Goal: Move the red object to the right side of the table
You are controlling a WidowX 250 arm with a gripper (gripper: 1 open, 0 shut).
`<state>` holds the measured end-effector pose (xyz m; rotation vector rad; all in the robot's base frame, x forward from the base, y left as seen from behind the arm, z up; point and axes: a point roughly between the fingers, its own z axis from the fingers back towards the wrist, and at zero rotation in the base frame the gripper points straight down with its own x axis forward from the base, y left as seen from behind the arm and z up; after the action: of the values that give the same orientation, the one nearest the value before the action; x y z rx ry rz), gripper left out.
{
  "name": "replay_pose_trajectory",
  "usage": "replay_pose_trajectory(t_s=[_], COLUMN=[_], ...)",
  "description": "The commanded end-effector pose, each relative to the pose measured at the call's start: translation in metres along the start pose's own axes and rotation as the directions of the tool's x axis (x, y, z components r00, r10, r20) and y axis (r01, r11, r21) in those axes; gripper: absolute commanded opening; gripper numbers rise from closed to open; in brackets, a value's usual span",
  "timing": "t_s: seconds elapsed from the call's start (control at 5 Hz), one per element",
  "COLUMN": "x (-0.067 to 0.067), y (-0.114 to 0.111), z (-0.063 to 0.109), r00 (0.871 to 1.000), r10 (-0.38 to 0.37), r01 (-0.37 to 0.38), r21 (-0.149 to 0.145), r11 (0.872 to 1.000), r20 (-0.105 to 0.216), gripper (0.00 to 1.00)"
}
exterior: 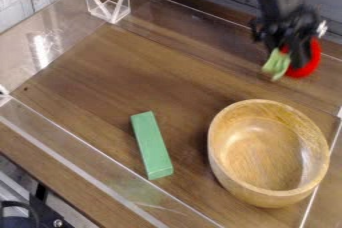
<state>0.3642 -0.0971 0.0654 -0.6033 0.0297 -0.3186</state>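
Note:
My gripper is going to release the red object, now hanging just above the table, on the table (275, 89), just behind the far rim of the wooden bowl.
The red object (306, 60), a small bright-red ball with a green stem end, hangs just above the table (134, 72) near its far right corner. My gripper (291, 52) reaches down from the top edge of the view and is shut on the red object, its dark fingers (282, 34) partly covering it. The ball sits above and behind the wooden bowl, close to the right acrylic wall.
A large wooden bowl (269, 150) stands at the front right. A green rectangular block (151, 144) lies front centre. Low clear acrylic walls (80, 177) border the tabletop, with a clear bracket (107, 4) at the far left corner.

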Motion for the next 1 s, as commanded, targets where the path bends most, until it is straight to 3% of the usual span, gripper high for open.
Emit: replay_pose_trajectory(t_s=[0.0,0.2,0.6,0.8], x=[0.011,0.008,0.002,-0.002], y=[-0.001,0.014,0.03,0.033], z=[0.004,0.006,0.019,0.022], r00=[0.988,0.98,0.964,0.976], r10=[-0.145,-0.17,-0.209,-0.165], r01=[0.148,0.177,0.223,0.177], r21=[0.06,0.069,0.071,0.082], r11=[0.987,0.982,0.972,0.981], r20=[-0.055,-0.106,-0.166,-0.14], gripper=[0.0,0.0,0.0,1.0])
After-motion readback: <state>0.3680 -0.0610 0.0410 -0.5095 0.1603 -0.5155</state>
